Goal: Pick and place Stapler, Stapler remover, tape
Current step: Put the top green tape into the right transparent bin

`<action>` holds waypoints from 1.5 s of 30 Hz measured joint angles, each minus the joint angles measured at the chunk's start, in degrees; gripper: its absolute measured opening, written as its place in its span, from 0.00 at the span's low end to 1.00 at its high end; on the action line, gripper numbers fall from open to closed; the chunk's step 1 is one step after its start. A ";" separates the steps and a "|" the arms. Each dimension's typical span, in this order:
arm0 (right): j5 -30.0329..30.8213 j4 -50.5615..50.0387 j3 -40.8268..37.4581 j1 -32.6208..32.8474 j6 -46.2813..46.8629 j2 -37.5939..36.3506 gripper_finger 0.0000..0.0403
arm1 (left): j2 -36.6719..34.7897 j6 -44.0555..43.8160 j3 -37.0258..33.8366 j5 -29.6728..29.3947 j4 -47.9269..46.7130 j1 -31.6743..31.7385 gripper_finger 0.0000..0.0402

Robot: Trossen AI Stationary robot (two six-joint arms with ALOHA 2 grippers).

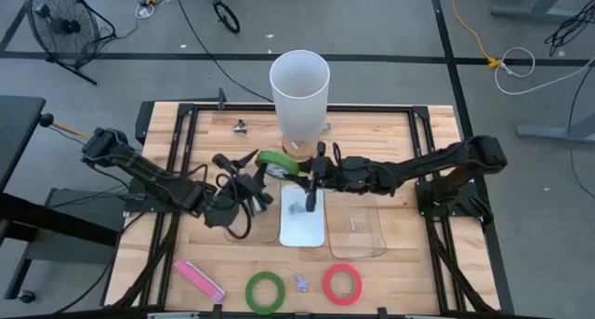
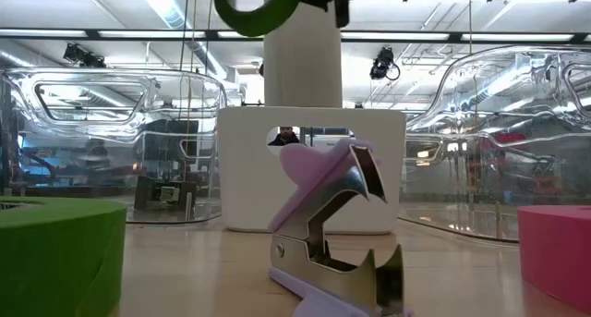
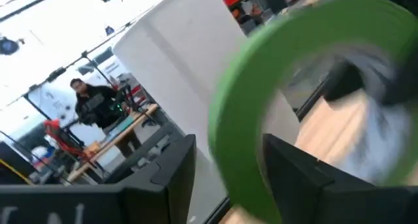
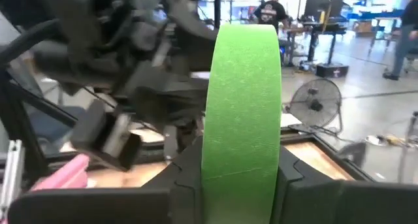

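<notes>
My right gripper is going to release the green tape ring inside the clear tray point(image 1: 344, 211) behind the red tape ring, close to the white tray.
One green tape ring point(image 1: 276, 160) hangs in the air in front of the tall white cylinder point(image 1: 299, 86), between my two grippers. My right gripper point(image 4: 241, 168) reaches in from the table's right and is shut on it. My left gripper point(image 3: 228, 178) comes from the left and is open, its fingers standing on either side of the ring's band. A second green tape ring point(image 1: 265, 291), a purple staple remover point(image 2: 337, 234), a red tape ring point(image 1: 342, 283) and a pink stapler point(image 1: 197, 279) lie flat along the near edge. My right gripper pinches the green ring's band point(image 4: 240, 139) between its two fingers, one on each flat side face. It comes in level from the table's right. The ring stands on edge, lifted clear of the table. My left gripper: whether a finger point(image 3: 297, 175) touches the band I cannot tell.
A white tray point(image 1: 303, 228) and a clear tray point(image 1: 359, 233) lie mid-table below the grippers. A small metal piece point(image 1: 240, 126) lies at the far left of the board. A person works at a bench in the room beyond the table.
</notes>
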 joint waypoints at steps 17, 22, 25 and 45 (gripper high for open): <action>0.88 -60.76 -0.15 5.21 27.97 -17.27 0.22 | -3.28 3.51 -0.19 -3.79 -1.04 -3.88 0.44; -5.27 -68.65 -0.17 8.16 34.91 -16.20 0.22 | -3.26 3.49 -0.19 -3.60 -1.08 -3.86 0.44; -5.47 -72.58 -0.17 9.51 37.46 -16.00 0.22 | -3.26 3.45 -0.19 -3.57 -1.07 -3.86 0.44; -4.78 -74.10 -6.83 10.22 42.67 -12.47 0.22 | -3.23 2.60 -0.19 -3.41 -1.05 -3.95 0.44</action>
